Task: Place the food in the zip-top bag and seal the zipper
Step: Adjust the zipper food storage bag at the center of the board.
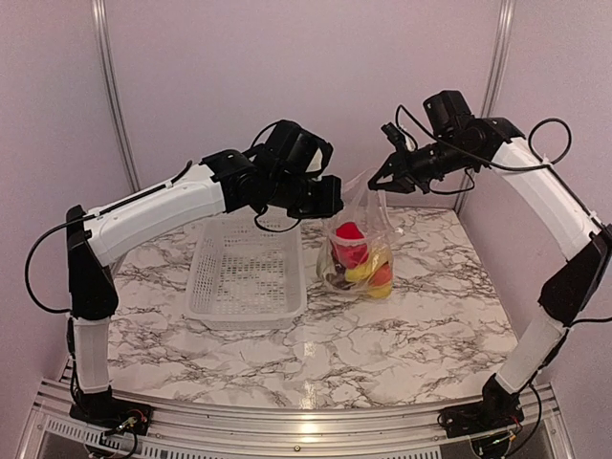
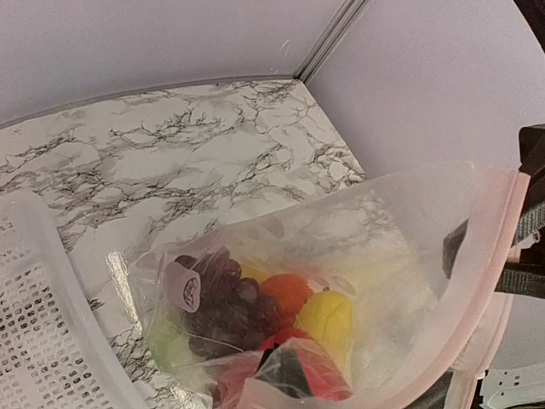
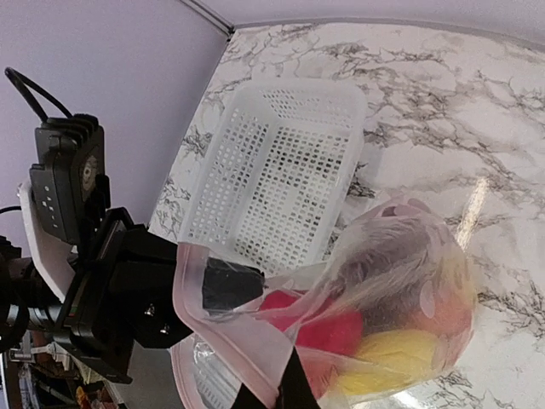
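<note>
My right gripper pinches the bag opening's edge above the hanging zipper corner, so I will open it, move down and grip that corner (image 1: 396, 231) before sealing.
The clear zip-top bag (image 1: 361, 251) hangs between my two grippers, its bottom resting on the marble table. Inside lie the food pieces: a red pepper (image 1: 350, 243), yellow pieces (image 2: 325, 315), an orange fruit (image 2: 285, 291) and dark grapes (image 2: 223, 298). My left gripper (image 1: 329, 199) is shut on the bag's left mouth edge; its dark fingertip (image 3: 232, 285) shows through the plastic. My right gripper (image 3: 286, 390) is shut on the pale pink zipper (image 3: 223, 331) at the other end. The zipper strip (image 2: 492, 260) curves up the right side in the left wrist view.
A white perforated basket (image 1: 247, 270) stands just left of the bag, with nothing showing in it. Lilac walls and a metal corner post (image 1: 497, 57) close the back. The left arm's black wrist (image 3: 102, 307) sits close to the bag's mouth.
</note>
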You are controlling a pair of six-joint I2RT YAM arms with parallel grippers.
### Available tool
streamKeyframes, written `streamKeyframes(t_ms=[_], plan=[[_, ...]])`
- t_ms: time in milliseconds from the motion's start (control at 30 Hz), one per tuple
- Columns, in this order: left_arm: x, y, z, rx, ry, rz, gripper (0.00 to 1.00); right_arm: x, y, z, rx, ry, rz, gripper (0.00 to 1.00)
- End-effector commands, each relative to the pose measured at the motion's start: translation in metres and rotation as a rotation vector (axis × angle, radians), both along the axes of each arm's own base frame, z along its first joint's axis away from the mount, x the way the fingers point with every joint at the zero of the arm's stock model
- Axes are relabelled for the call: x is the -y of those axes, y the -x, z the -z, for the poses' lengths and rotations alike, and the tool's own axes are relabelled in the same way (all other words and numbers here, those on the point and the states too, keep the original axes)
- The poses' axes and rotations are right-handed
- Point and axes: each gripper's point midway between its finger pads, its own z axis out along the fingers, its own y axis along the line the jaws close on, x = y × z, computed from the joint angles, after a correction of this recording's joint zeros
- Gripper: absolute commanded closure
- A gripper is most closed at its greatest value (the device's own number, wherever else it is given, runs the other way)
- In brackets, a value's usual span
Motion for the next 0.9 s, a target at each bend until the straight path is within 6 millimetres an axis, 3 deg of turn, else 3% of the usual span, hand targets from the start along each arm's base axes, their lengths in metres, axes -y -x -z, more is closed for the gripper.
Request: streamKeyframes(t_ms=[0, 33, 100, 133, 200, 300, 500, 700, 867], plan=[[-0.003, 0.008, -0.083, 0.039, 0.265, -0.035, 1.0, 0.007, -0.007, -0.039, 0.124, 0.049, 0.028, 1.0], [-0.011, 0.0, -0.073, 0.03, 0.263, -0.083, 1.0, 0.014, -0.011, -0.018, 0.101, 0.117, 0.037, 1.0], [-0.021, -0.019, -0.035, -0.081, 0.26, -0.144, 1.0, 0.022, -0.013, 0.023, 0.017, 0.195, 0.027, 1.0], [-0.016, -0.027, -0.013, -0.169, 0.272, -0.132, 1.0, 0.021, -0.012, 0.032, 0.0, 0.199, 0.011, 1.0], [-0.006, -0.034, 0.004, -0.277, 0.31, -0.106, 1.0, 0.019, -0.015, 0.027, 0.032, 0.169, 0.021, 0.98], [0.001, -0.042, -0.001, -0.292, 0.357, -0.098, 1.0, 0.024, -0.021, 0.014, 0.086, 0.137, 0.059, 0.92], [0.003, -0.056, -0.009, -0.305, 0.429, -0.121, 1.0, 0.031, -0.017, 0.014, 0.083, 0.095, 0.058, 0.75], [-0.001, -0.063, -0.004, -0.358, 0.458, -0.156, 1.0, 0.045, 0.001, 0.005, 0.222, 0.061, 0.038, 0.66], [-0.007, -0.069, -0.005, -0.384, 0.484, -0.179, 1.0, 0.046, 0.024, 0.022, 0.351, 0.007, -0.016, 0.64]])
